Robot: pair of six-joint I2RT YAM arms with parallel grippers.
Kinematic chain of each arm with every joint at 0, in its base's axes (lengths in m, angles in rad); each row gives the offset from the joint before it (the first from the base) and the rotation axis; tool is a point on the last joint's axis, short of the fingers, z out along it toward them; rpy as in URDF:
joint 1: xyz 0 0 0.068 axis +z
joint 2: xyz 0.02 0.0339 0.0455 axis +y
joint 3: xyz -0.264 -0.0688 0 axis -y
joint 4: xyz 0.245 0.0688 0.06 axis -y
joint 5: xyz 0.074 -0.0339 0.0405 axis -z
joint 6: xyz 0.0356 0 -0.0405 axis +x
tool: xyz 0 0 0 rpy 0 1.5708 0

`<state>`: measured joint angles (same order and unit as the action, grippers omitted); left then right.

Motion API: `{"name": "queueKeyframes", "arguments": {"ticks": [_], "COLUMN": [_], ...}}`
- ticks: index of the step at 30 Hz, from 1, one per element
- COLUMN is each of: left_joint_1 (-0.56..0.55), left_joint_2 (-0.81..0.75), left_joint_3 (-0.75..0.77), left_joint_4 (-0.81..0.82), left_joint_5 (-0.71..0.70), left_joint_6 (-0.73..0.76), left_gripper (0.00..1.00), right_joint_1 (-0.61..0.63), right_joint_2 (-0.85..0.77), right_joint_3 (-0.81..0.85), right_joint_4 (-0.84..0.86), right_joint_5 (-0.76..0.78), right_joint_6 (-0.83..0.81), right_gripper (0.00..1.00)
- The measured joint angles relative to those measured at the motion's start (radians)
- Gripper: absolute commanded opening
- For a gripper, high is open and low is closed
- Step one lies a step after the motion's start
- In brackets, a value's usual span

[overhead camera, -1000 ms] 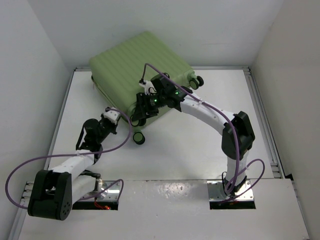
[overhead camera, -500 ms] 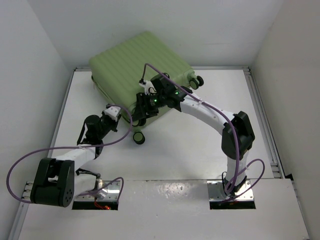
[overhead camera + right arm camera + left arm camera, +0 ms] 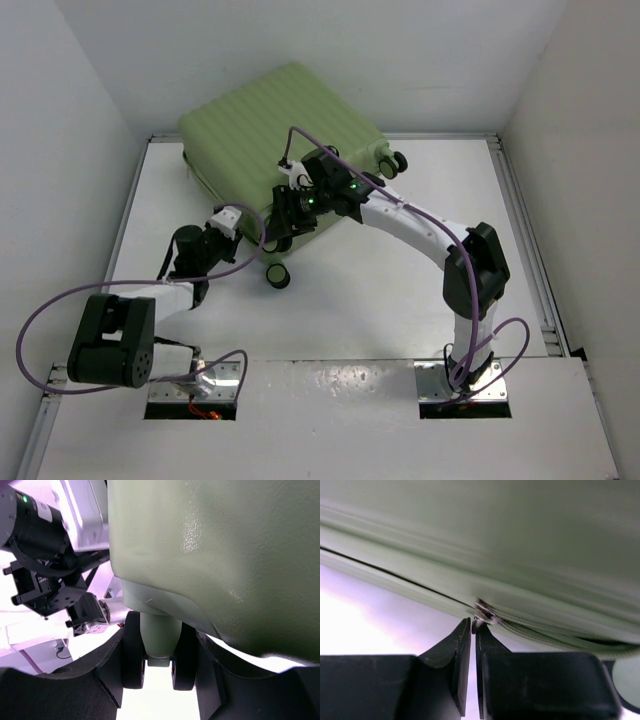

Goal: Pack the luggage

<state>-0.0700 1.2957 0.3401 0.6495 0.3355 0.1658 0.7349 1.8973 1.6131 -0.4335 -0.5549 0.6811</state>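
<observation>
My left gripper has the zipper pull shallowly between its parted fingers, so it should close and pinch the pull before it draws the pull along the gaping zipper (image 3: pixel 565 637).
The luggage (image 3: pixel 280 125), a pale-green ribbed suitcase, lies closed at the back of the table. My left gripper (image 3: pixel 243 224) is at its near-left edge. In the left wrist view that gripper (image 3: pixel 474 626) stands a thin slit apart, with the metal zipper pull (image 3: pixel 484 612) at the mouth of its tips against the zipper seam of the luggage (image 3: pixel 530 540). My right gripper (image 3: pixel 273 238) is at the near corner. In the right wrist view it (image 3: pixel 159 662) is shut on a twin black wheel (image 3: pixel 133 652) under the luggage shell (image 3: pixel 230 555).
Another black-and-green wheel (image 3: pixel 278 276) rests on the table just below the right gripper. More wheels (image 3: pixel 397 159) stick out at the suitcase's right corner. White walls close in on three sides. Purple cables (image 3: pixel 60 310) loop off both arms. The left arm (image 3: pixel 45 535) is close behind the held wheel.
The left arm swung its elbow in, and its gripper slid a little up and right along the suitcase edge. The right arm and the suitcase kept still.
</observation>
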Motion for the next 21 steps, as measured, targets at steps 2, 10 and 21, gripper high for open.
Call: {"name": "queueKeyframes", "arguments": {"ticks": [2,10,21], "left_joint_1": [0.010,0.038,0.042], "left_joint_2": [0.010,0.010,-0.012], "left_joint_3": [0.011,0.018,0.024], "left_joint_4": [0.003,0.003,-0.024], "left_joint_5": [0.002,0.059,0.102], "left_joint_6": [-0.013,-0.038,-0.014], "left_gripper": [0.13,0.12,0.24], "right_joint_1": [0.000,0.000,0.000], "right_joint_2": [0.000,0.000,0.000], "right_joint_3": [0.000,0.000,0.000], "right_joint_4": [0.000,0.000,0.000], "right_joint_5": [0.000,0.000,-0.001], "right_joint_6": [0.000,0.000,0.000], "right_gripper": [0.19,0.19,0.20]}}
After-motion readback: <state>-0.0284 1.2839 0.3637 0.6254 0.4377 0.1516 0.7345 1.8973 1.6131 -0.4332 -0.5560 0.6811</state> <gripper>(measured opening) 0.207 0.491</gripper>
